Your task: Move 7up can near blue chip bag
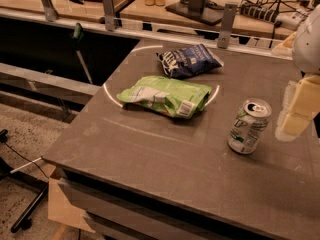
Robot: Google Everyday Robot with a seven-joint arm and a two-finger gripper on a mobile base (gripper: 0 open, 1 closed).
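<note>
The 7up can should be gripped next by its upper half (250,120), below the pull-tab top, as my gripper closes around it.
The 7up can (248,126) stands upright on the grey table (150,154), right of centre, silver-white with green markings and its pull-tab top showing. The blue chip bag (189,60) lies crinkled near the table's far edge, well beyond and left of the can. My gripper (295,109) is at the right edge of the view, pale yellow, just right of the can and a little apart from it.
A larger light-green bag (165,95) with a barcode lies between the can and the blue bag, left of the can. A glass rail with metal posts (227,19) runs behind the table. The table's left edge drops to the floor.
</note>
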